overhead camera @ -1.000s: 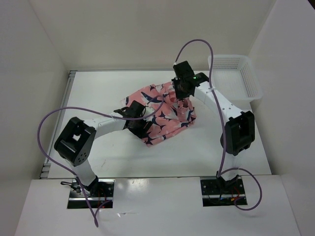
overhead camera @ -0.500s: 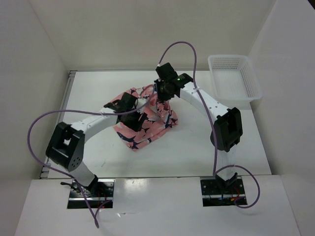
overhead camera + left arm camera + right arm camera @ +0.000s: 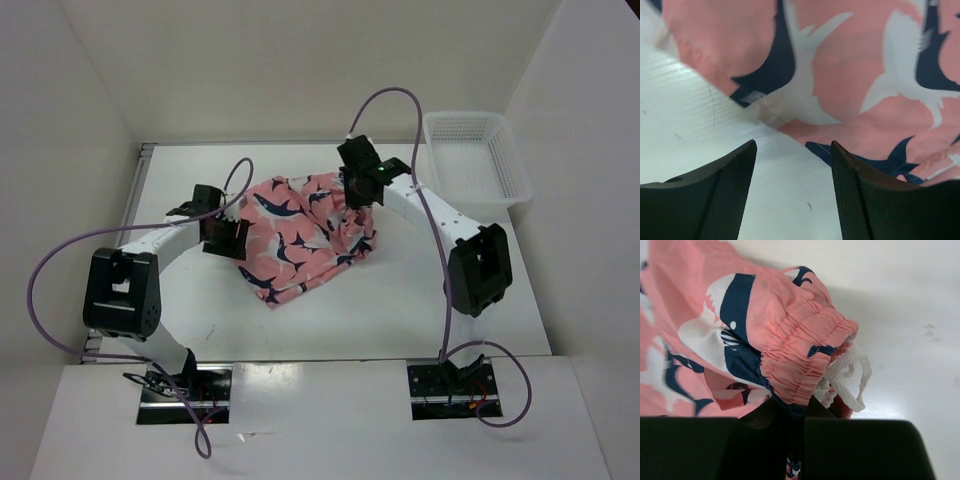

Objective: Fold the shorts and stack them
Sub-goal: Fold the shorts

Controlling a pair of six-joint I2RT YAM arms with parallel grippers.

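The robot's right gripper needs to release the waistband at the shorts' edge (image 3: 264,217) next to its left gripper.
The salmon-pink shorts (image 3: 300,235) with navy-and-white sharks lie crumpled on the white table, mid-centre. My left gripper (image 3: 226,236) is at their left edge, open. In the left wrist view its fingers (image 3: 730,185) have only bare table between them (image 3: 792,146), with the hem of the shorts (image 3: 850,95) just ahead. My right gripper (image 3: 360,196) is at the shorts' far right end. In the right wrist view it (image 3: 796,412) is shut on the gathered elastic waistband (image 3: 800,355), and the white drawstring (image 3: 850,380) hangs beside it.
A white mesh basket (image 3: 515,165) stands at the back right corner of the table (image 3: 200,300). White walls close in the left, back and right sides. Purple cables loop over both arms.
My left gripper has drawn back to the left, off the shorts, still open. My right gripper has swung left and back right with the waistband, and the shorts lie about as spread out as before.
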